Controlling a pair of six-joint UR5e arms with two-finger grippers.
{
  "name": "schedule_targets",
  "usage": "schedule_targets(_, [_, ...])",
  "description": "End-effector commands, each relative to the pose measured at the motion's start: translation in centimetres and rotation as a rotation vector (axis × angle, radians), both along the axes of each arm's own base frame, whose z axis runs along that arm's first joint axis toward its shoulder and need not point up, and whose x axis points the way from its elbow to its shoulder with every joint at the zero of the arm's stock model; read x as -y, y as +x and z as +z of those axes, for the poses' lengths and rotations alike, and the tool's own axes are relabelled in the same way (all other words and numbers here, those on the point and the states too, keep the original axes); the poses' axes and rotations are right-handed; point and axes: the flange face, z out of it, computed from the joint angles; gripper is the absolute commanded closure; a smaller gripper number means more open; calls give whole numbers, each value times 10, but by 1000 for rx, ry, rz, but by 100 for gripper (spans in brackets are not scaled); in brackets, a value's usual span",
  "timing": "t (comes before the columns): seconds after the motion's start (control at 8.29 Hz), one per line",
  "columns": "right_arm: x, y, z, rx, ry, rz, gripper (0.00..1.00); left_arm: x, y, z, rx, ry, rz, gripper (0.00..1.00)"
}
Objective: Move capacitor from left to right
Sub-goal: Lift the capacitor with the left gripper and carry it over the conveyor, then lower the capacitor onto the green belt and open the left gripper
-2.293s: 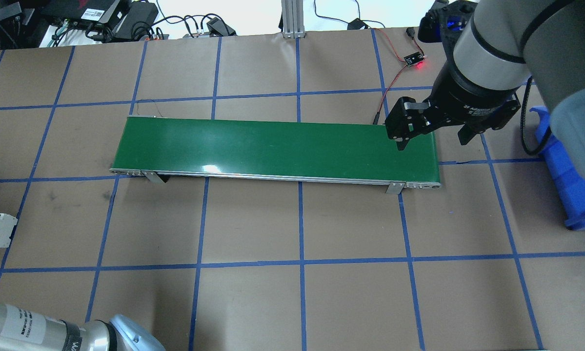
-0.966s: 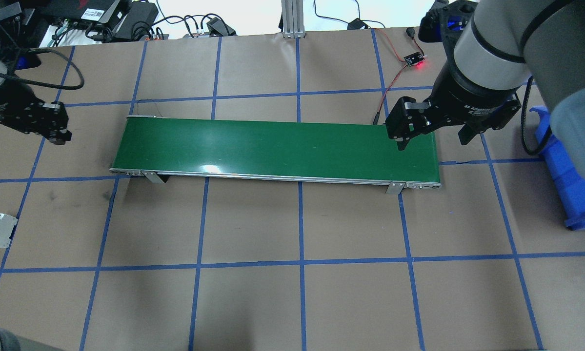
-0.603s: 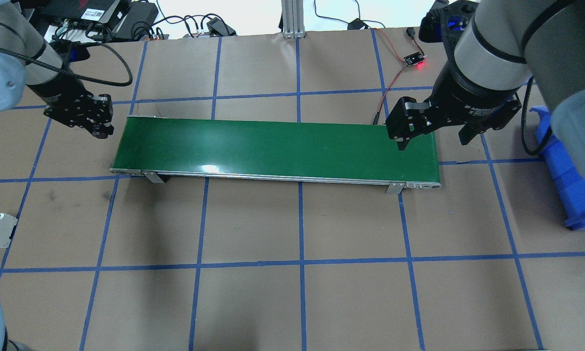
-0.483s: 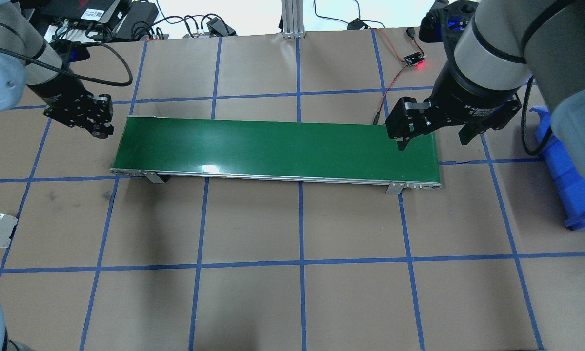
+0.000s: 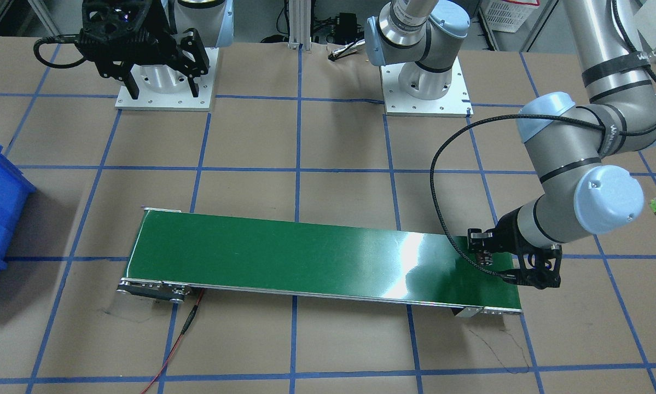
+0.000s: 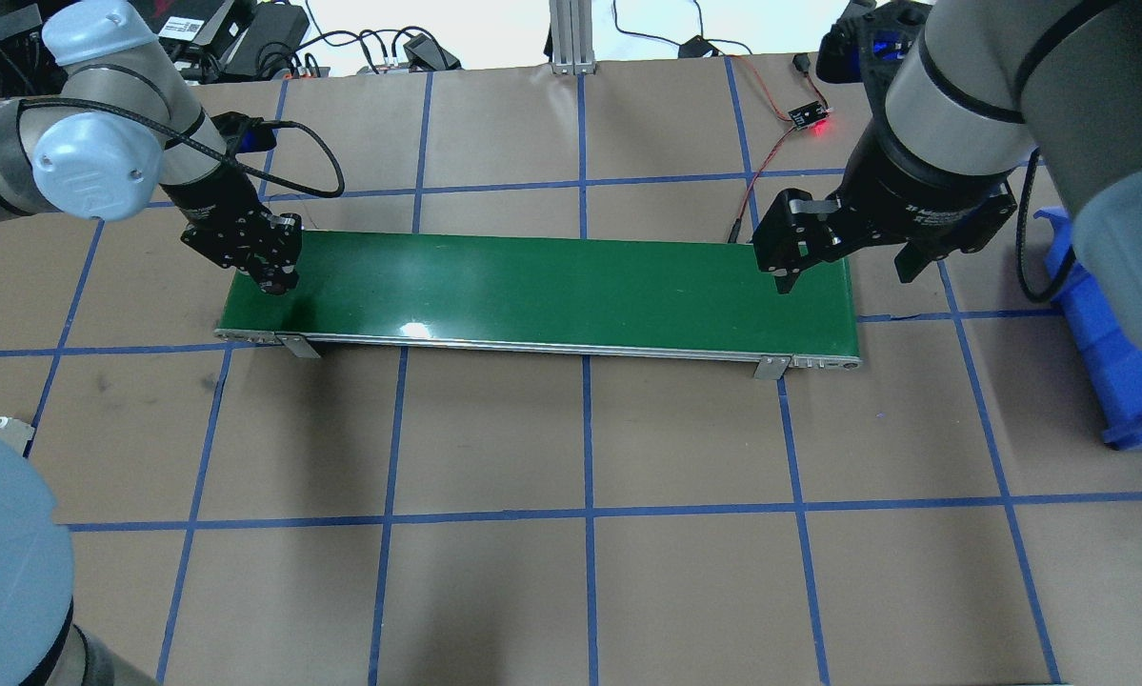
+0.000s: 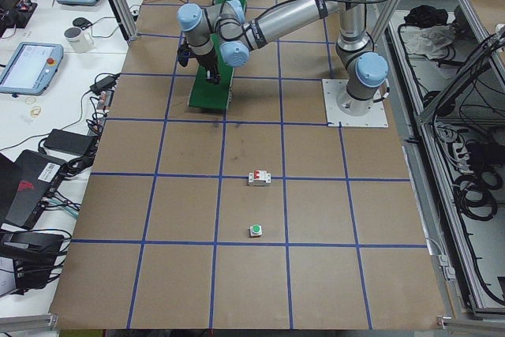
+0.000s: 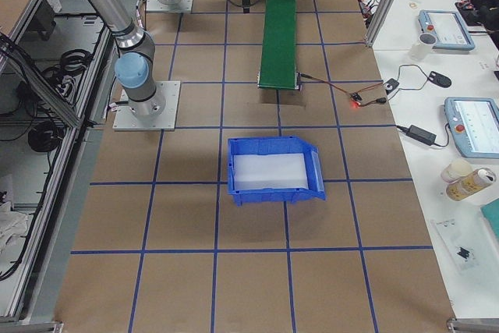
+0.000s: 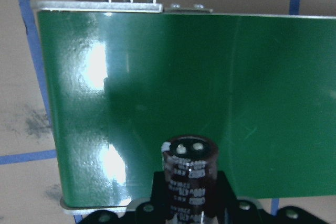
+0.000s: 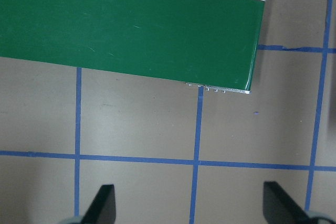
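Observation:
The capacitor, now held on its side over the belt's end, will be released by my left gripper on the green conveyor belt, just in from the metal bracket (image 5: 462,274) (image 9: 227,85).
The capacitor (image 9: 190,174), a dark brown-black cylinder with pale print, is held on its side between my left gripper's jaws in the left wrist view. My left gripper (image 6: 271,278) is shut on it and hangs over the left end of the green conveyor belt (image 6: 551,291). It also shows in the front view (image 5: 529,273). My right gripper (image 6: 847,272) is open and empty, high above the belt's right end. Its fingers (image 10: 102,203) stand wide apart in the right wrist view.
A blue bin (image 6: 1113,353) sits right of the belt. A white breaker (image 7: 259,178) and a green-capped button (image 7: 256,230) lie on the table's left part. A small sensor board with a red light (image 6: 809,119) and its wires lie behind the belt's right end.
My left arm has swung in from the far left and brought its gripper over the belt's left end. The right arm has not moved.

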Motion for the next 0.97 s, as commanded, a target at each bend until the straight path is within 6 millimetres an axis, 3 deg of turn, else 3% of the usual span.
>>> schedule_targets(0.0, [15, 0, -14, -11, 17, 8, 0, 8, -3, -14, -7, -9, -42, 100])
schedule_targets(0.24, [21, -2, -12, -13, 7, 6, 0, 17, -1, -7, -8, -28, -42, 100])
schedule_targets(0.72, [50, -4, -50, -22, 91, -9, 0, 25, -1, -23, -15, -11, -37, 100])
schedule_targets(0.84, [61, -3, -67, -16, 122, -10, 0, 26, -3, -18, -7, -34, -31, 91])
